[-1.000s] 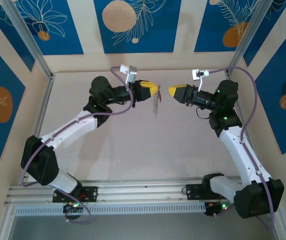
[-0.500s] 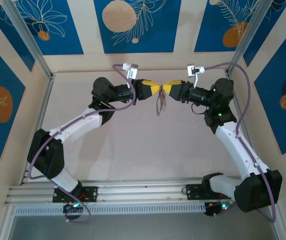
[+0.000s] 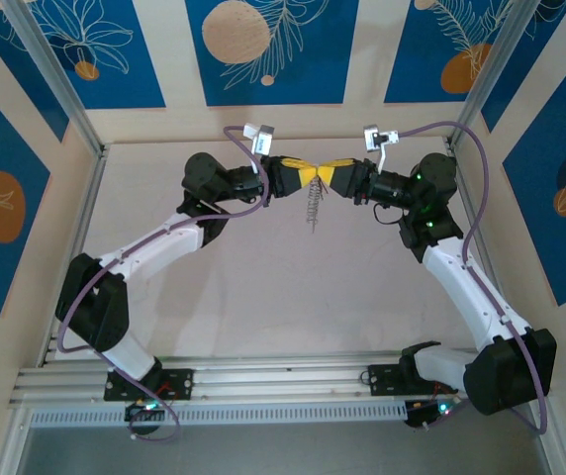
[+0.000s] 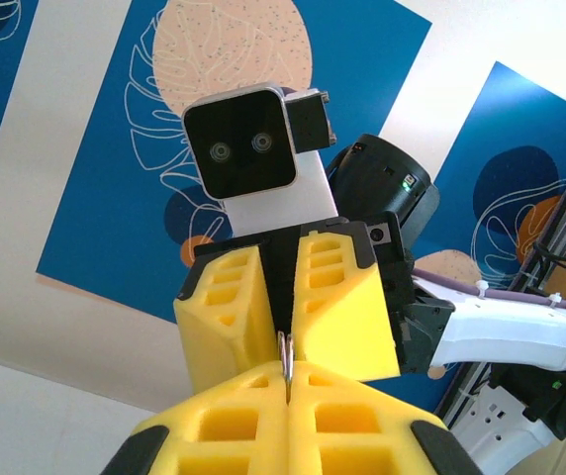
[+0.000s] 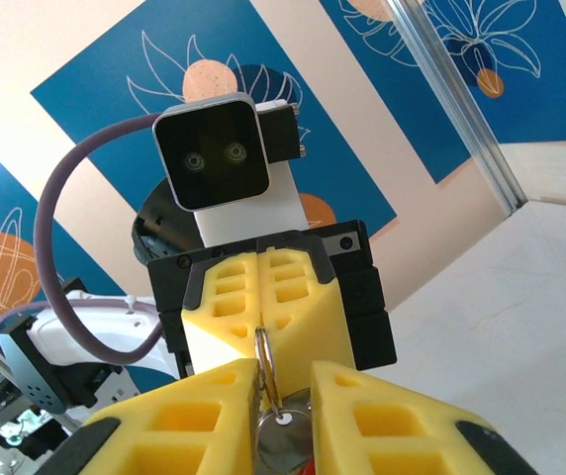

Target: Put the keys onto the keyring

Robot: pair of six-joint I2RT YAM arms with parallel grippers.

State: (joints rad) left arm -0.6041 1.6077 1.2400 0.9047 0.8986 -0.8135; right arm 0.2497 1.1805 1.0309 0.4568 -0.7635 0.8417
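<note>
The keyring is hanging edge-on below my left gripper, so my right gripper should take the metal loop [image 5: 267, 364] and turn the keyring before my left gripper takes it again.
Both grippers meet tip to tip above the middle of the table. My left gripper [image 3: 309, 175] [image 4: 288, 384] is shut on the edge of the keyring [image 4: 284, 358] [image 5: 263, 358], a thin double metal loop. The rest of the keyring hangs below the fingers as a pale toothed fringe [image 3: 312, 206]. My right gripper [image 3: 330, 178] [image 5: 285, 384] faces it, its yellow fingers [image 5: 377, 416] still apart on either side of the keys. The silver key head [image 5: 288, 433] with its small hole sits between them against the loop. A bit of red tag shows at the frame's bottom edge.
The pale table [image 3: 263, 287] lies well below the hanging keyring. Aluminium frame posts [image 3: 55, 74] and blue patterned walls enclose the workspace. Purple cables [image 3: 481, 188] loop from each wrist camera.
My right gripper has moved left until it meets the left one, and its jaws have narrowed. The left gripper shifted slightly right, and the hanging keyring went with it.
</note>
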